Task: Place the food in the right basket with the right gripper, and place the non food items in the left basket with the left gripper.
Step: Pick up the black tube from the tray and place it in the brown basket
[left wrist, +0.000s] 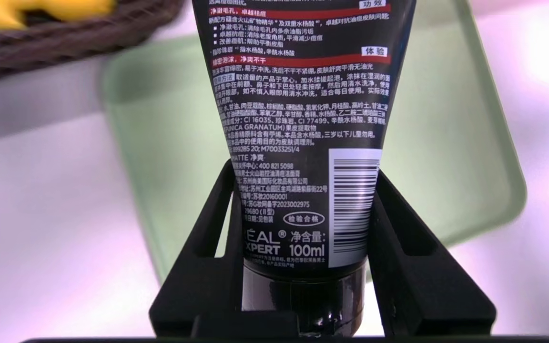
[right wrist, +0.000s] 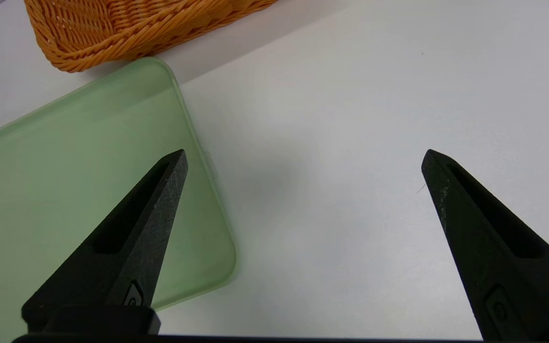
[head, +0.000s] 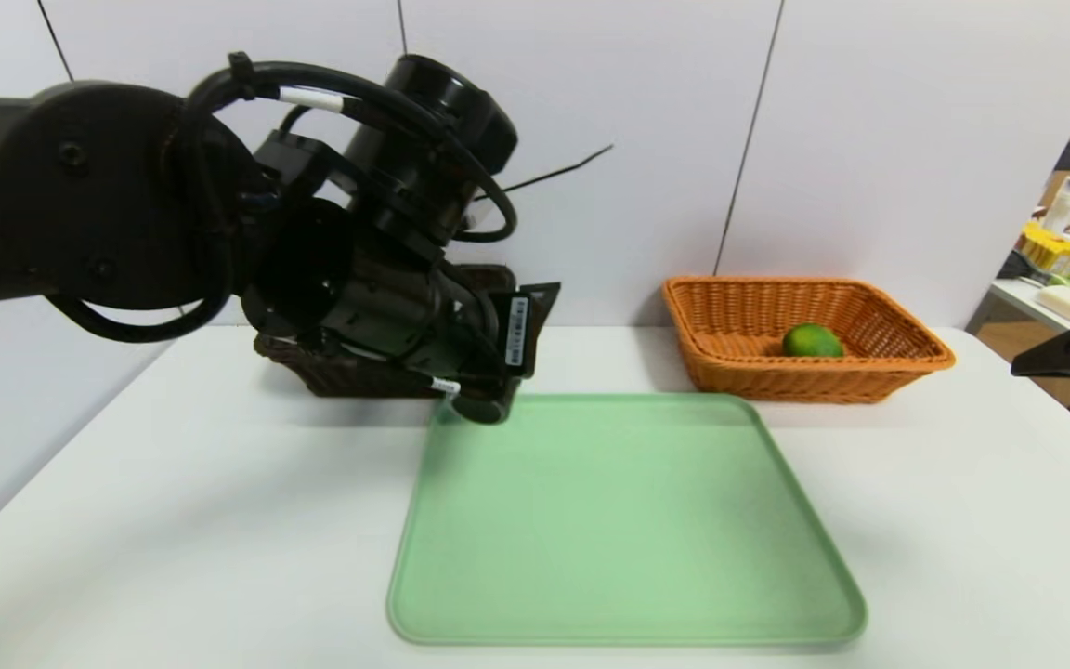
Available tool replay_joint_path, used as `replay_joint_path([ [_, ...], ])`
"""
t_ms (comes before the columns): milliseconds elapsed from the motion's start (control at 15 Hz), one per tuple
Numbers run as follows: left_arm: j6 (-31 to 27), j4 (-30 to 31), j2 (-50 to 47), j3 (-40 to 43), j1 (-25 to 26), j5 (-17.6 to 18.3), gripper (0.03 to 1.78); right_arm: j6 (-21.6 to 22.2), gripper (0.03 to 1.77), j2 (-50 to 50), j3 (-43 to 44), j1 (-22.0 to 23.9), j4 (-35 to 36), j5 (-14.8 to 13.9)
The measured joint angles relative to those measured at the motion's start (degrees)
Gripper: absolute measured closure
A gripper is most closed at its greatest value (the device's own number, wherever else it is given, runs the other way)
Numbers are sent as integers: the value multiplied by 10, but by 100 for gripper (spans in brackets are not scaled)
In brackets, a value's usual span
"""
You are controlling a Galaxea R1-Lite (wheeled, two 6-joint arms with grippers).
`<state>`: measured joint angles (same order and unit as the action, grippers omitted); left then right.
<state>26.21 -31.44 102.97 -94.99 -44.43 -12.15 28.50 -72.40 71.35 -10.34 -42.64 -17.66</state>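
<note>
My left gripper is going to release the black squeeze tube inside the dark brown basket [head: 420, 320], against the yellow duck toy.
My left gripper [left wrist: 305, 167] is shut on the black squeeze tube [left wrist: 298, 95], clamping it just above its cap. In the head view it hangs cap-down [head: 484, 407] over the green tray's far left corner, just in front of the dark brown basket [head: 331, 376], which the left arm mostly hides. The yellow duck toy [left wrist: 41, 9] lies inside that basket [left wrist: 65, 45]. The green lime [head: 812, 341] rests in the orange basket [head: 906, 358]. My right gripper [right wrist: 304, 152] is open and empty above bare table right of the tray; it shows at the head view's right edge [head: 1069, 351].
A light green tray [head: 623, 520] with nothing on it lies mid-table between the baskets. The orange basket's corner [right wrist: 127, 28] and the tray's corner [right wrist: 65, 166] show in the right wrist view. White wall panels stand close behind the baskets. Cluttered shelves sit far right.
</note>
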Motion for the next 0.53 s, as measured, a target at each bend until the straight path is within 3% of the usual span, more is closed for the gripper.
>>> replay_joint_path([
  [533, -5, 109, 12, -3, 124, -19, 108, 3, 10, 3, -1, 0, 0, 8],
])
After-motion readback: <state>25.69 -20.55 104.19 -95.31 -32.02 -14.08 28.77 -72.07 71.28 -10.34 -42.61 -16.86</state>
